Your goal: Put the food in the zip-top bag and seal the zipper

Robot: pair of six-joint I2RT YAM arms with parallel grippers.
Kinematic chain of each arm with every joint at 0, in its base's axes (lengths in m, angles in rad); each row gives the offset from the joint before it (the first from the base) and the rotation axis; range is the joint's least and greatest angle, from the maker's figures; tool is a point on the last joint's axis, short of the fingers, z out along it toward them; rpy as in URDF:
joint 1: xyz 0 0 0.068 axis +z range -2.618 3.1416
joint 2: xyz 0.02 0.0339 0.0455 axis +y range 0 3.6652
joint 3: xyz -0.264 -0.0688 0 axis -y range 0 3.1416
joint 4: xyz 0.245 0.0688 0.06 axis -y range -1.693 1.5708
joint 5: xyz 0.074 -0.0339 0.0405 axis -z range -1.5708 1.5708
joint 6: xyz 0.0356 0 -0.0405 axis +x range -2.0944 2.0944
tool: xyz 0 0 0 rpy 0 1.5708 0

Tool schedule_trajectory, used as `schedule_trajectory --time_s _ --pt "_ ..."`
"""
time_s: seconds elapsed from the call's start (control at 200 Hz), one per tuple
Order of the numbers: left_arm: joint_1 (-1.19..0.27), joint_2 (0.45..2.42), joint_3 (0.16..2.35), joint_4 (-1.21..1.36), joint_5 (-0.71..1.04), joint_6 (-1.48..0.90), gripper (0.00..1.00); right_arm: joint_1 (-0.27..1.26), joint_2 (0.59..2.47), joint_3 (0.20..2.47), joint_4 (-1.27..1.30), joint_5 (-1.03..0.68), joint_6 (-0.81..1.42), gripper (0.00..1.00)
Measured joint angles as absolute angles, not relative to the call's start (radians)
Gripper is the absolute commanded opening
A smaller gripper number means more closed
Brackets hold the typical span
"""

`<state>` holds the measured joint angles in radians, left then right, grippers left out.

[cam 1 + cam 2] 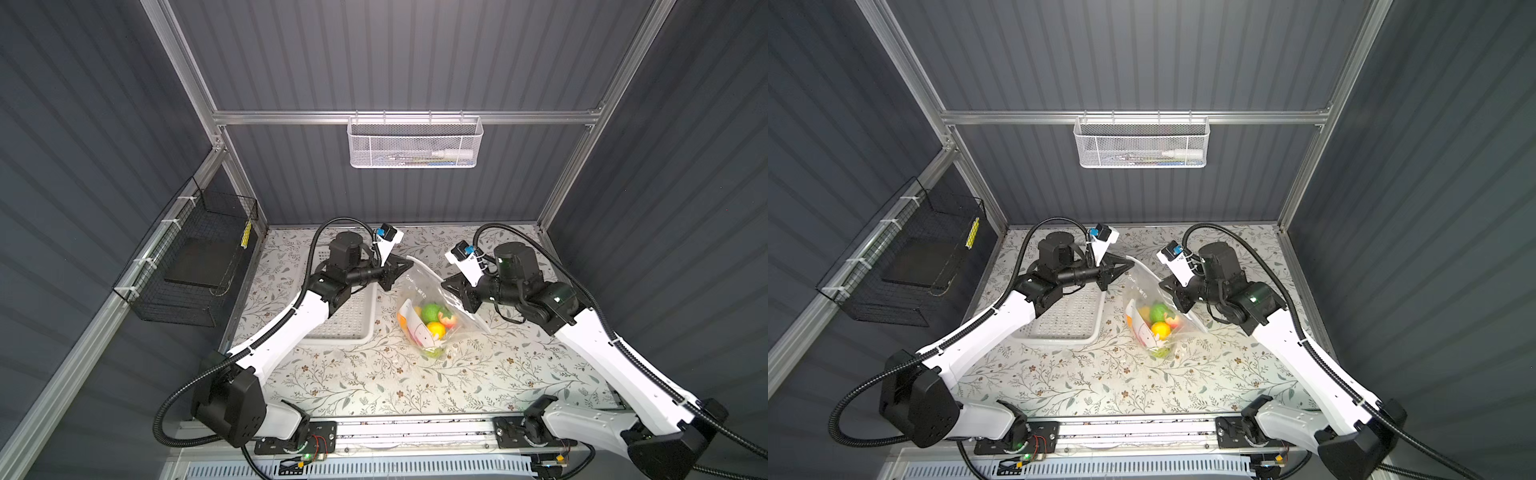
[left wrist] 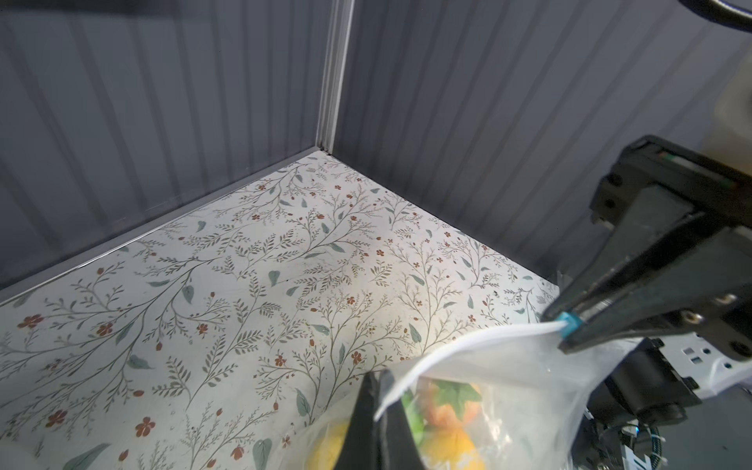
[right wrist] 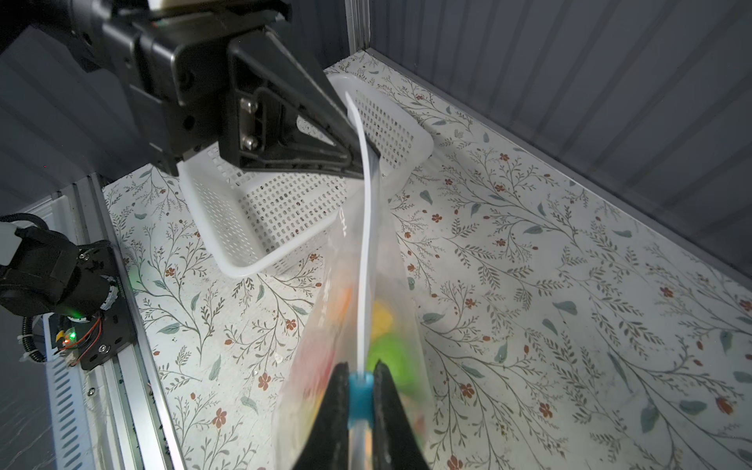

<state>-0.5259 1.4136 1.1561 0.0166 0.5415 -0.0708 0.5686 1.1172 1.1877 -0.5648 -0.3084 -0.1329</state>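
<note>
The robot's right gripper needs to release the light-blue slider at the zipper end [image 1: 464,296] farthest from the left gripper.
The zip-top bag [image 1: 419,284] hangs above the table between my two grippers, and both top views show it. The food [image 1: 432,318] lies heaped in its lower end: a green fruit, a yellow lemon, a peach with a green leaf [image 2: 447,407]. My left gripper [image 2: 376,376] is shut on the bag's mouth edge at one end [image 3: 360,160]. My right gripper [image 3: 361,368] is shut on the light-blue slider [image 3: 361,392] of the zipper [image 3: 366,244]. The zipper runs as one thin white strip from the slider to the left gripper [image 1: 409,266]. In the left wrist view the slider [image 2: 567,321] sits between the right gripper's fingertips.
A white perforated basket [image 1: 349,320] stands under my left arm, just left of the bag, also in the right wrist view [image 3: 285,211]. A white mesh basket [image 1: 413,143] hangs on the back rail. A black wire basket [image 1: 195,266] is fixed to the left wall.
</note>
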Motion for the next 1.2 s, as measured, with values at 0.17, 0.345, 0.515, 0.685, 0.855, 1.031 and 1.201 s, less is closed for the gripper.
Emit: schedule_trajectory --time_s 0.17,0.345,0.515,0.685,0.855,1.031,1.201 --pt "-0.513 1.414 1.150 0.020 0.481 -0.102 0.00 0.568 1.051 1.138 -0.594 -0.290 -0.104 0.01" --pt "-0.503 1.417 1.150 0.022 0.435 -0.124 0.00 0.568 0.999 1.098 -0.625 -0.280 -0.070 0.01" --pt "-0.499 1.429 1.150 0.022 0.406 -0.140 0.00 0.567 0.951 1.064 -0.658 -0.270 -0.036 0.02" --pt "-0.498 1.436 1.150 0.022 0.392 -0.144 0.00 0.564 0.897 1.036 -0.686 -0.257 -0.009 0.02" --pt "-0.496 1.441 1.150 0.022 0.384 -0.151 0.00 0.564 0.865 1.019 -0.709 -0.245 0.008 0.02" --pt "-0.495 1.447 1.150 0.020 0.384 -0.152 0.00 0.564 0.847 1.015 -0.735 -0.234 0.019 0.02" --pt "-0.495 1.447 1.150 0.020 0.386 -0.154 0.00 0.564 0.836 1.014 -0.736 -0.228 0.021 0.02"
